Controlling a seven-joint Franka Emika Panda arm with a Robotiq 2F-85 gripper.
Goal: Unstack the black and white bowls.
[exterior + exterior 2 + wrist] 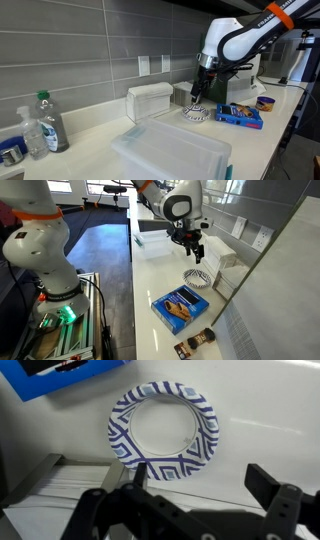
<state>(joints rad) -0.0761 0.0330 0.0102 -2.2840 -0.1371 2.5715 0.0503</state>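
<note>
The robot's gripper will close on the bowls' rim (187, 112) (213, 443), on the side of the blue and white bowls farthest from the blue snack package.
The blue and white bowls (165, 430) show in the wrist view as one round patterned rim with a pale centre; I cannot tell there how many are stacked. They sit on the white counter in both exterior views (196, 114) (198, 277), beside a white box. My gripper (200, 480) is open and empty. It hangs just above the bowls in both exterior views (198, 96) (196, 252), with one fingertip over the bowl's near rim and the other over bare counter.
A flat blue snack package (240, 115) (180, 307) (60, 375) lies next to the bowls. The white box (150, 100) (232, 275) stands by the tiled wall. A small can with blue lid and orange label, a clear lidded bin (170, 150) and bottles (50, 122) also stand on the counter.
</note>
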